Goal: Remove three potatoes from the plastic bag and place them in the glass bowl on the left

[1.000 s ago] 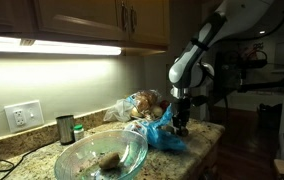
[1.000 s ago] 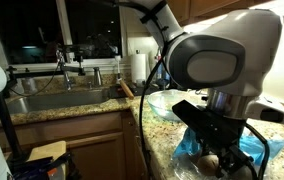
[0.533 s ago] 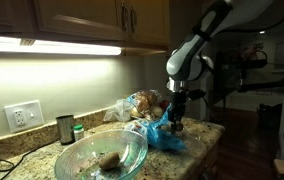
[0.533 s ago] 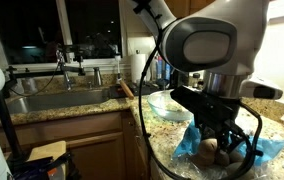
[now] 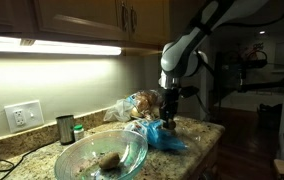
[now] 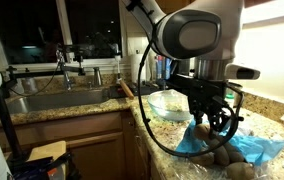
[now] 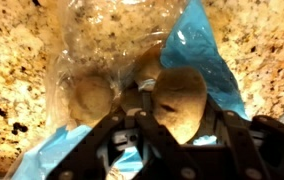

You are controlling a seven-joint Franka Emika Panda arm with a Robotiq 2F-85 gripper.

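Next, I let go of the small tan potato in the glass bowl [image 5: 120,160], beside the potato that is lying there.
In the wrist view my gripper [image 7: 180,118] is shut on a tan oval potato [image 7: 180,98], held above the bag. Below it lies the clear plastic bag [image 7: 102,35] with blue plastic [image 7: 197,50] and two more potatoes [image 7: 90,98] inside. In both exterior views the gripper [image 5: 168,120] [image 6: 214,126] hangs just above the blue bag [image 5: 168,137] [image 6: 250,148]. The wide glass bowl [image 5: 132,140] [image 6: 160,100] stands beside the bag and holds one potato [image 5: 109,159]. More potatoes [image 6: 232,163] lie inside the clear bag near the counter's edge.
A dark metal cup [image 5: 65,129] and a small green-lidded jar [image 5: 79,132] stand by the wall outlet [image 5: 23,115]. Another bag of food [image 5: 140,102] sits behind the blue one. A sink [image 6: 52,100] with a faucet lies beyond the granite counter [image 6: 272,125].
The gripper, still shut on the potato, has risen out of the bag and shifted toward the glass bowl. The bag and bowl have not moved.
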